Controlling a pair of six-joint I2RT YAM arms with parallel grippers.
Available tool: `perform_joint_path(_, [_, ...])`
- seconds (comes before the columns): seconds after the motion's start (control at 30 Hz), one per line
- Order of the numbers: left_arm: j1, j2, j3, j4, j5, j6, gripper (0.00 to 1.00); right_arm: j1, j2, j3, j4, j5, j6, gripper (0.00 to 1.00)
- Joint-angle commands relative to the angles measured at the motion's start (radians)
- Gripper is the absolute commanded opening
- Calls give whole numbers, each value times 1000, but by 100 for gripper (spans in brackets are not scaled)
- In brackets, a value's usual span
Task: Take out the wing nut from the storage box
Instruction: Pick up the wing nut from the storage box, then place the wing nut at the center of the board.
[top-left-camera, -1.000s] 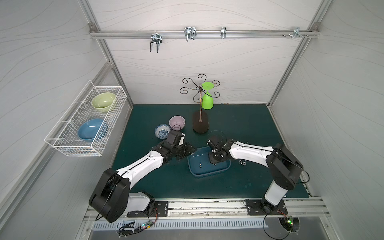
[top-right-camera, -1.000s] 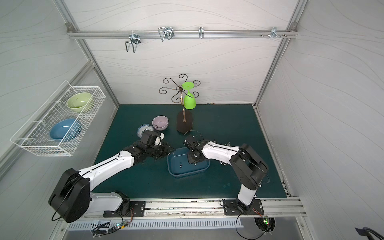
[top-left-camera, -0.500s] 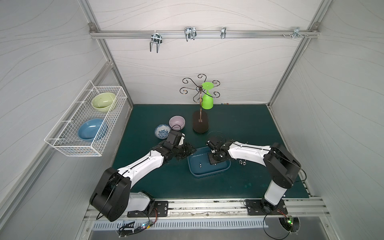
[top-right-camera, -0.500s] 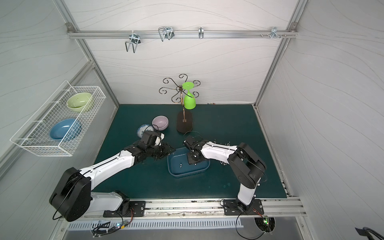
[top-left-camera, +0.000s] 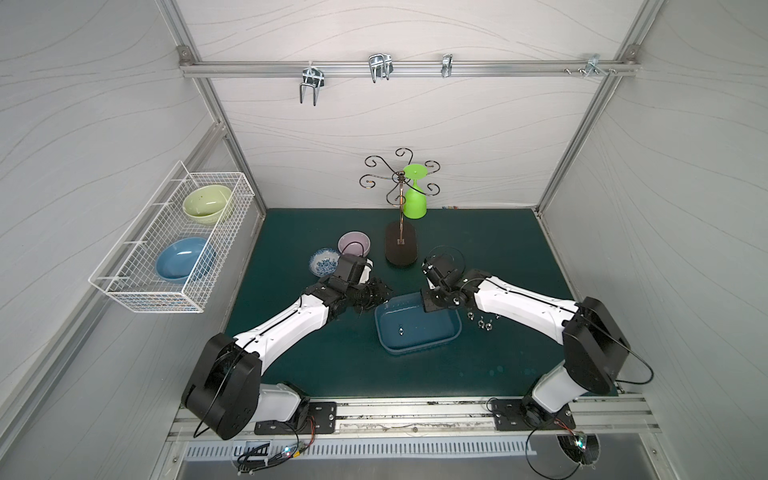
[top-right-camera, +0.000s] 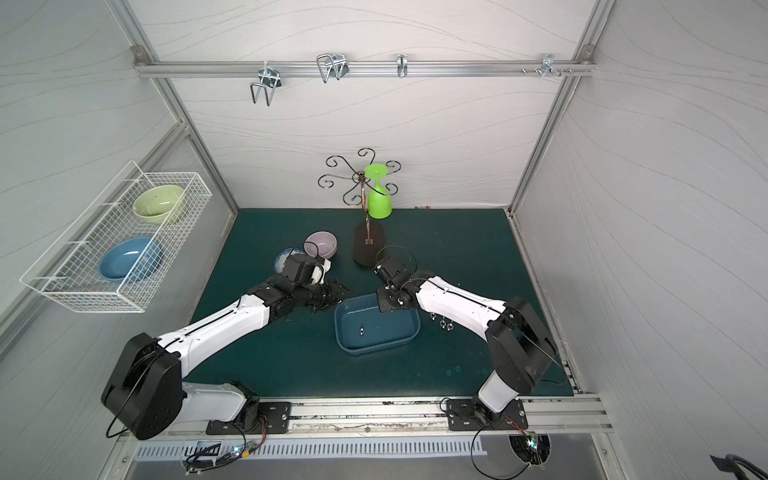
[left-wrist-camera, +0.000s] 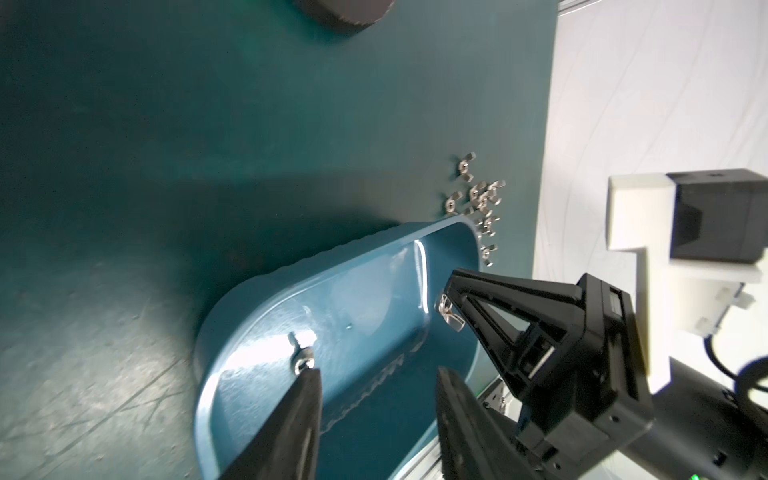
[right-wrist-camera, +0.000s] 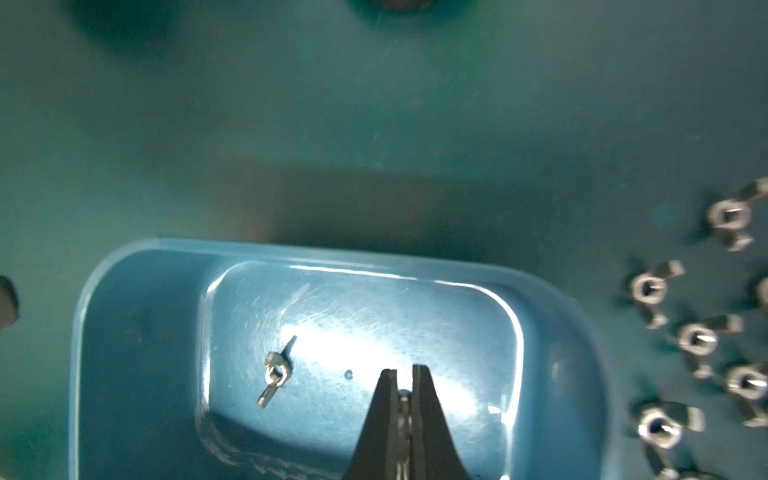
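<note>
Next, my right gripper lets go of the small silver wing nut on the mat at the far end of the loose wing nuts (top-left-camera: 472, 279).
The dark-blue storage box (top-left-camera: 432, 332) (top-right-camera: 386, 332) sits mid-mat. My right gripper (right-wrist-camera: 403, 376) (top-left-camera: 430, 303) is shut on a small silver wing nut (left-wrist-camera: 451, 313), pinched between its fingertips low over the box's right end. A second wing nut (right-wrist-camera: 276, 372) (top-left-camera: 400, 330) lies loose on the box floor (left-wrist-camera: 374, 316). My left gripper (left-wrist-camera: 376, 376) (top-left-camera: 380, 293) hangs open at the box's left end, with nothing between its fingers.
Several wing nuts (top-left-camera: 482, 324) (right-wrist-camera: 698, 336) lie on the mat just right of the box. Behind stand a purple bowl (top-left-camera: 353, 243), a patterned bowl (top-left-camera: 323, 262) and a glass rack base (top-left-camera: 400, 248) with a green glass (top-left-camera: 414, 199). A wire basket (top-left-camera: 174, 245) hangs on the left wall.
The right gripper's jaws have closed on a wing nut inside the box. The left arm has hardly moved.
</note>
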Motion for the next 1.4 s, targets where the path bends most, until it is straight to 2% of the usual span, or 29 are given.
perform_joint_path(0.0, [-7, 35, 77, 17, 22, 11, 48, -62, -47, 28, -46, 24, -43, 0])
perform_joint_path(0.37, [-129, 252, 335, 4, 52, 49, 47, -340, 19, 64, -11, 75, -32, 0])
perform_joint_path(0.5, [-148, 290, 351, 14, 44, 23, 47, -418, 94, 108, -16, 47, -31, 0])
perform_joint_path(0.83, [-170, 354, 363, 57, 66, 4, 47, -480, 284, 189, 48, 23, -34, 0])
perform_joint_path(0.97, [-171, 350, 345, 51, 68, 8, 47, -486, 362, 257, 9, 32, -46, 0])
perform_joint_path(1.37, [-171, 343, 311, 53, 71, 9, 47, -511, 402, 197, 40, 23, -45, 0])
